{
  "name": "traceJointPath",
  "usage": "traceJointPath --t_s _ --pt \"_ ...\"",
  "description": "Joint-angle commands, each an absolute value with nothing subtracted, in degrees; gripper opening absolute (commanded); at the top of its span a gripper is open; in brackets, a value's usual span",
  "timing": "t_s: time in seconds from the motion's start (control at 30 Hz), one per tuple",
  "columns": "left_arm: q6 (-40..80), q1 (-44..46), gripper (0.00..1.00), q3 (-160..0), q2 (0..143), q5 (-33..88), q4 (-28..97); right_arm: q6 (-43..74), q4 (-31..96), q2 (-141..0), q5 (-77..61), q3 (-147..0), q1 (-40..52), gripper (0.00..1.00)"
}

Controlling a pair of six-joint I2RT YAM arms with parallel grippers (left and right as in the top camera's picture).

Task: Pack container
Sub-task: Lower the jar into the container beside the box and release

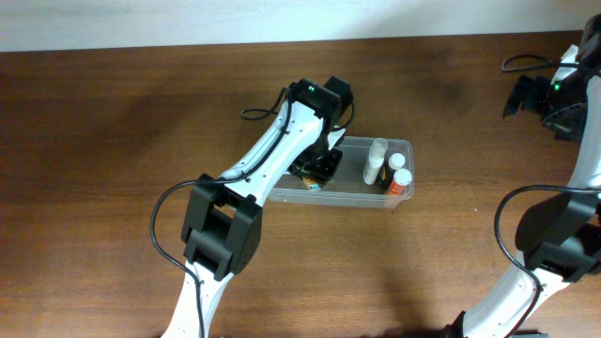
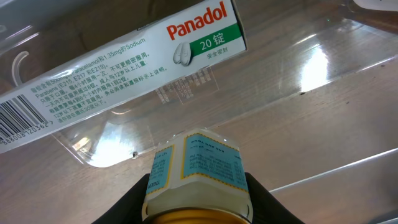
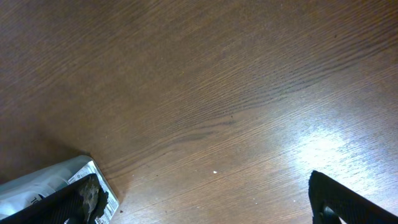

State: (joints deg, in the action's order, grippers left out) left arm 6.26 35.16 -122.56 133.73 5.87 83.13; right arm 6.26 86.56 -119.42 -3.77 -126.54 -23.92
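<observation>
My left gripper has the small jar to put down. It will let go of it in the tub, between the Panadol box and the tub's near side [image 1: 312, 187] [image 2: 194, 121]. The jar is now held inside the tub's end.
The container [image 1: 355, 184] is a clear shallow tub at mid-table. My left gripper [image 1: 317, 169] reaches down into its left end, shut on a small jar [image 2: 199, 167] with a pale blue label and a gold lid. Black fingers [image 2: 134, 202] press both sides of the jar. Just beyond the jar, a white Panadol box [image 2: 124, 59] lies on the tub's clear floor [image 2: 311, 93]. Whether the jar rests on that floor I cannot tell. My right gripper [image 3: 205, 208] hangs open over bare wood at the far right [image 1: 531, 94], holding nothing.
A white bottle [image 1: 376, 160] and a small orange bottle with a white cap [image 1: 399, 181] lie in the tub's right end. The tub's right end, with a printed label, shows by my right gripper's left finger in its wrist view. The table's back edge runs behind the arms.
</observation>
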Motion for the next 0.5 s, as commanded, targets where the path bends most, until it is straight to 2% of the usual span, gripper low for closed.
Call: traceJointPath --t_s 0.0,0.47 --pt "6.8 35.5 0.35 -122.9 134.1 6.9 83.2 6.9 86.6 -118.4 -3.9 -127.5 -23.8 0.98" --pt "6.8 35.5 0.35 -122.9 134.1 6.9 82.5 6.9 86.6 -118.4 -3.9 -127.5 -23.8 0.98"
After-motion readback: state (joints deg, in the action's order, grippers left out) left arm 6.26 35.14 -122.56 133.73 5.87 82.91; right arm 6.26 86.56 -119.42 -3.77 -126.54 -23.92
